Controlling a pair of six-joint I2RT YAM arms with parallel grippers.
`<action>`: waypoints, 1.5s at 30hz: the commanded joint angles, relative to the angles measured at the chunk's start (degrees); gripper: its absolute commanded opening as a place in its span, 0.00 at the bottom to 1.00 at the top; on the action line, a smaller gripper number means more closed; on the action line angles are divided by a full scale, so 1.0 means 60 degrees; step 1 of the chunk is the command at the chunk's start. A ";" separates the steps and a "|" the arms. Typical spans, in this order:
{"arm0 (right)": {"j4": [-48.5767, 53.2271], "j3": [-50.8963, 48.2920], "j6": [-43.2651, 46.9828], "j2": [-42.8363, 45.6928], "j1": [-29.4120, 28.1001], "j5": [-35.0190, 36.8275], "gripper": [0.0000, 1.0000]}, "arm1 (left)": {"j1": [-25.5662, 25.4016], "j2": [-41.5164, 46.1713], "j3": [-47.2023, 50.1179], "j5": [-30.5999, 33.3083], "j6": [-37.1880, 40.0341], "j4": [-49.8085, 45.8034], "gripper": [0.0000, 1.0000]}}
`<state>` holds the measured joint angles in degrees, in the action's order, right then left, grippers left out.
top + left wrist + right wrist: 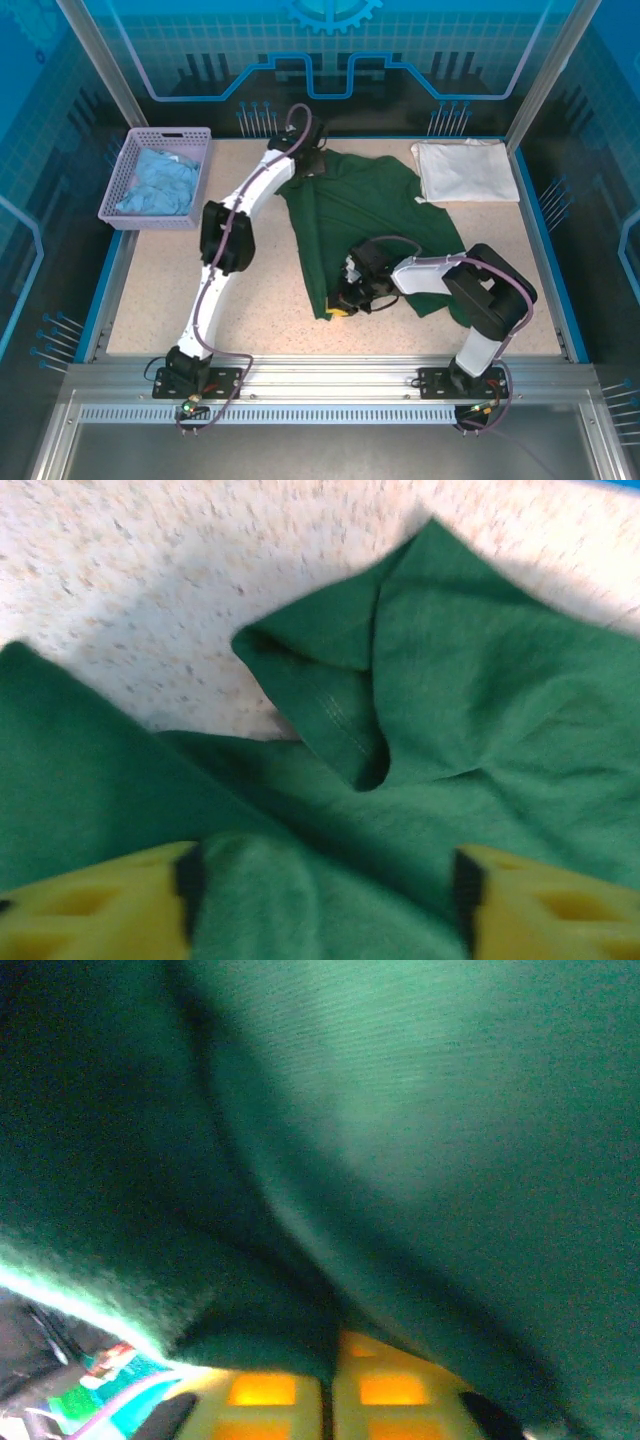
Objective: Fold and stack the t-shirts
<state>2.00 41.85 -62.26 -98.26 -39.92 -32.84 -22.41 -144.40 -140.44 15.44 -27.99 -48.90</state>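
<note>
The green t-shirt's cloth bunches over my right gripper, so I should open it and back out until the cloth lies flat, then pinch the near hem (321, 314) from above.
The dark green t-shirt (360, 210) lies spread and creased across the middle of the table. My left gripper (312, 160) is at its far left corner. In the left wrist view that gripper (325, 865) is open, its yellow fingers (90, 900) wide apart with a hump of green cloth (480, 700) between them and a folded sleeve just ahead. My right gripper (345, 298) is low at the shirt's near hem. Seen from the right wrist, it (333, 1340) is shut on the green cloth (420, 1110), which drapes over the camera. The white t-shirt (465, 170) lies folded at the far right.
A purple basket (168, 133) holding light blue cloth (158, 182) stands at the far left corner. Blue walls and metal posts ring the table. Bare tabletop (160, 290) stretches left of the green shirt.
</note>
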 commanded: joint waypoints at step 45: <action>0.6903 0.3723 0.1460 -0.0359 -0.2562 0.7312 0.44 | 0.2537 0.2599 0.7858 -0.6280 -0.3884 0.5956 0.38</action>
<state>40.16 62.83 -53.47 -99.55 -54.61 8.86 -6.96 -127.37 -91.79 -20.58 -51.11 -13.32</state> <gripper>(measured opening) 0.448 0.397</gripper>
